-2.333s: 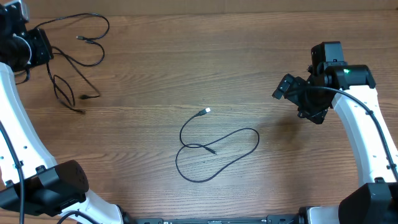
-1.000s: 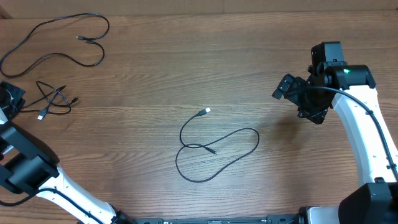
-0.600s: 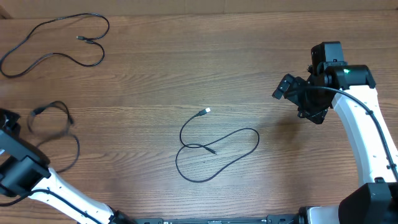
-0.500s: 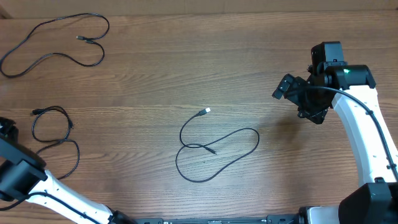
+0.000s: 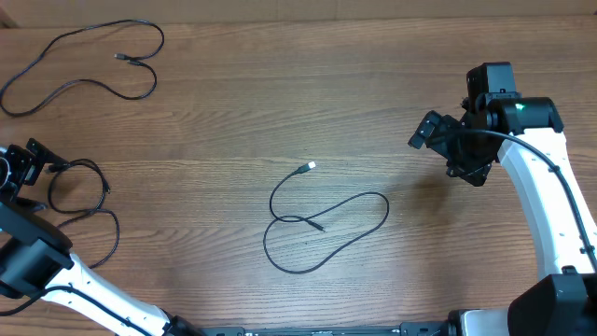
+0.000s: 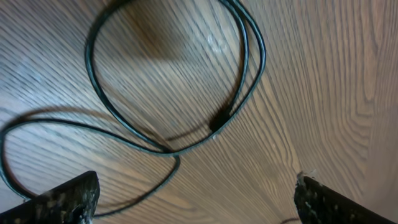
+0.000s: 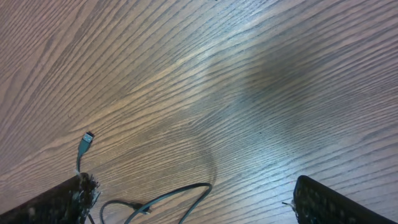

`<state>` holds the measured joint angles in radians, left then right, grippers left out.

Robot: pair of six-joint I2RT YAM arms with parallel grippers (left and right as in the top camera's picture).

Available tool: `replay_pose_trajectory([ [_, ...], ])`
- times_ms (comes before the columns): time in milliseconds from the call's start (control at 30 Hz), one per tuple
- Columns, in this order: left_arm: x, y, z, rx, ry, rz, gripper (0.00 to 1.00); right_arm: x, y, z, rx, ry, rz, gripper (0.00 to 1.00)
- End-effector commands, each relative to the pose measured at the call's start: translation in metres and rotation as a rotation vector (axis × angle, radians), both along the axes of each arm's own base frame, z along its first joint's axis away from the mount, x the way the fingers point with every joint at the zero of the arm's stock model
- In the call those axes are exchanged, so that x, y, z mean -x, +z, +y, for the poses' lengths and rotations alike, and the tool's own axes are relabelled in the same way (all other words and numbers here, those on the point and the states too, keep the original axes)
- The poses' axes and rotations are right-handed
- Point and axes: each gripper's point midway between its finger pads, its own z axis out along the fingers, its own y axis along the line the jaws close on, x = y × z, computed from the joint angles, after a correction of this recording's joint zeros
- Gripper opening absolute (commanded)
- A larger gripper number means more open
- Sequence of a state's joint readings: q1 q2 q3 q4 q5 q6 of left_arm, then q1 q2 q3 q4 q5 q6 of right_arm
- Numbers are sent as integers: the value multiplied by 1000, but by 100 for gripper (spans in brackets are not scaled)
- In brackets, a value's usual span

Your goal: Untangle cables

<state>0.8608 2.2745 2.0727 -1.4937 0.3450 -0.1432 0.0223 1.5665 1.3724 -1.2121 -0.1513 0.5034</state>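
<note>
My left gripper needs to next close on the looped cable's crossing [image 5: 92,212] [image 6: 167,152], at the spot beside the plug where the two parts of the cable meet.
Three black cables lie apart on the wooden table. One is at the far left corner [image 5: 160,35]. A second [image 5: 104,177] lies looped at the left edge, and my left gripper [image 5: 23,168] hovers open beside it. The left wrist view shows that cable's loops and plug [image 6: 221,117] just ahead of the open gripper [image 6: 196,205], with nothing between the fingers. The third cable [image 5: 385,213], with a pale plug [image 5: 310,166], lies in the middle. My right gripper [image 5: 448,140] hangs open to its right, above the table. Its wrist view shows that cable [image 7: 196,185] near the open gripper [image 7: 193,208].
The left arm's white links [image 5: 37,252] run along the table's front left. The right arm [image 5: 550,205] stands at the right side. Bare wood lies between the cables.
My left gripper carried a cable from the far left corner toward the front, then opened and let it go. The cable now lies looped at the left edge. The right arm has not moved.
</note>
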Motion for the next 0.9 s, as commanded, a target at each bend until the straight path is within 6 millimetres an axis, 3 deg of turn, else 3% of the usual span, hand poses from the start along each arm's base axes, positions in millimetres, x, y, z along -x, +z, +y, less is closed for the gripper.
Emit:
replay_pose_trajectory([
  [0,2,13,-4,38,36,-31,100,-1,2,-1,9,3,-12,100],
  [167,1,77,-14,-45,34,-159,100,-1,2,-1,9,3,-12,100],
  [233,8,115,-37,-73,15,-212,100,-1,2,-1,9,3,-12,100],
  [333,22,133,-47,-159,31,-244,100,-1,2,-1,9,3,-12,100],
  [467,48,111,-37,-264,251,-137,100,-1,2,-1,9,3,-12,100],
  [700,37,57,-43,-128,439,-122,100,-1,2,-1,9,3,-12,100],
  [867,50,18,-40,-126,581,23,97,-1,2,-1,9,3,-12,100],
])
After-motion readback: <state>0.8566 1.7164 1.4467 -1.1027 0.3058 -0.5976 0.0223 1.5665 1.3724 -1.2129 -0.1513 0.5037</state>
